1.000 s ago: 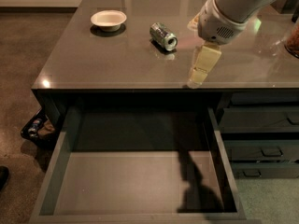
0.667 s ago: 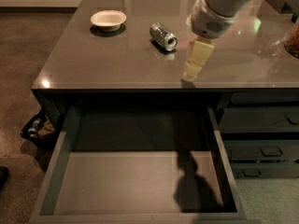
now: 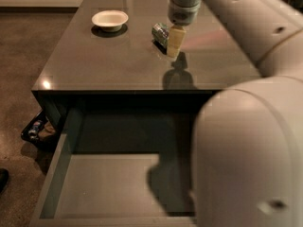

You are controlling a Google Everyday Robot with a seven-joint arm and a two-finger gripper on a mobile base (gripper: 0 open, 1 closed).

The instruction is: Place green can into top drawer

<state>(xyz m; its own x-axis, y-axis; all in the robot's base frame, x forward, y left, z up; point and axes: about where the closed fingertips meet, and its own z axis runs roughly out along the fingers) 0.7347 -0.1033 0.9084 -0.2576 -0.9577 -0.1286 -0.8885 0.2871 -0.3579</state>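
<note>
Next, I need to grip the green can's end [image 3: 166,44] farther from the white bowl.
The green can [image 3: 160,32] lies on its side on the desk top, right of the white bowl. My gripper [image 3: 173,45] hangs from the arm just right of the can, its pale yellow fingers [image 3: 174,40] pointing down and covering the can's right end. The top drawer [image 3: 66,141] is pulled out below the desk's front edge, showing a light grey floor with nothing on it. My arm's large white body hides the drawer's right part.
A white bowl [image 3: 110,19] stands at the back left of the desk top [image 3: 109,60]. A dark object [image 3: 34,130] lies on the floor left of the drawer. My arm [image 3: 246,141] fills the right side of the view.
My gripper has moved left and toward the back of the desk, from well right of the can to right beside it. The arm now fills the right of the view.
</note>
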